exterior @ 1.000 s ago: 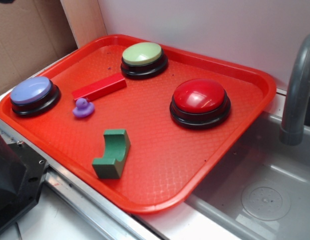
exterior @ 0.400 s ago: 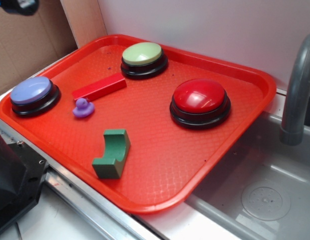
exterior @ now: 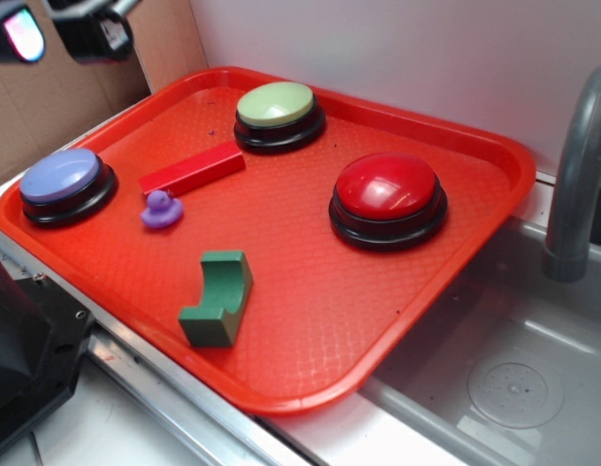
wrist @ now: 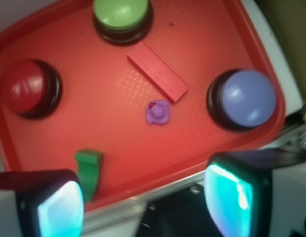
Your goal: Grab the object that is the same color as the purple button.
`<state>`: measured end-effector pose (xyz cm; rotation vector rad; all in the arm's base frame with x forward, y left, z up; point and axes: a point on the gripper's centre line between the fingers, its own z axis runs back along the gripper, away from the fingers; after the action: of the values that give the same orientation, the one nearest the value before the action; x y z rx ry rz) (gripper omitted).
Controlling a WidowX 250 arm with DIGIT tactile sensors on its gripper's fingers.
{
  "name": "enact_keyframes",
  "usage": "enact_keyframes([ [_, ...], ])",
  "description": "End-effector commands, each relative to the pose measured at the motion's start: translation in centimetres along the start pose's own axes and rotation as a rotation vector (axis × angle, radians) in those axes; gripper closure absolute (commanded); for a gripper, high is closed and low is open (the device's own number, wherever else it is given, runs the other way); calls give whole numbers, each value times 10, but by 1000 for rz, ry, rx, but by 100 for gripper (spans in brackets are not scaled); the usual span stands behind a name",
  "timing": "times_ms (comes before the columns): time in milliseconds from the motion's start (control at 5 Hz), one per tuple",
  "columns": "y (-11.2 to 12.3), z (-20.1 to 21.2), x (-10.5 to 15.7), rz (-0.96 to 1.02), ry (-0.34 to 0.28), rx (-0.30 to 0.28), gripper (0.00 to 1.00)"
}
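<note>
Next, the gripper moves to the tiny purple duck beside the red rectangular block and closes on the duck's body [exterior: 162,213] [wrist: 157,113].
A tiny purple duck [exterior: 161,211] [wrist: 158,112] sits on the red tray [exterior: 310,320] between the red rectangular block [exterior: 192,169] [wrist: 156,71] and the tray's near left rim. The purple button [exterior: 66,184] [wrist: 244,98] stands at the tray's left corner. My gripper [exterior: 59,29] [wrist: 145,207] hangs high above the tray's far left corner, well clear of the duck. Its two fingers are wide apart with nothing between them; the gripper is open.
A green-topped button [exterior: 278,115] is at the back and a red-topped button [exterior: 388,197] at the right. A green arch block [exterior: 217,298] lies near the front rim. A grey sink [exterior: 494,379] and faucet [exterior: 577,175] are to the right; cardboard stands at the left.
The gripper has come down into the exterior view at the top left, moving right toward the tray. Nothing on the tray has moved.
</note>
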<state>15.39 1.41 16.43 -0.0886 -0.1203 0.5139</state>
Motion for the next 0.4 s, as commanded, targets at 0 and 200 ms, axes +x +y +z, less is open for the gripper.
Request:
enact_keyframes([
  [0, 20, -61, 26, 241, -26, 45, 0],
  [200, 17, -94, 30, 238, -2, 82, 0],
])
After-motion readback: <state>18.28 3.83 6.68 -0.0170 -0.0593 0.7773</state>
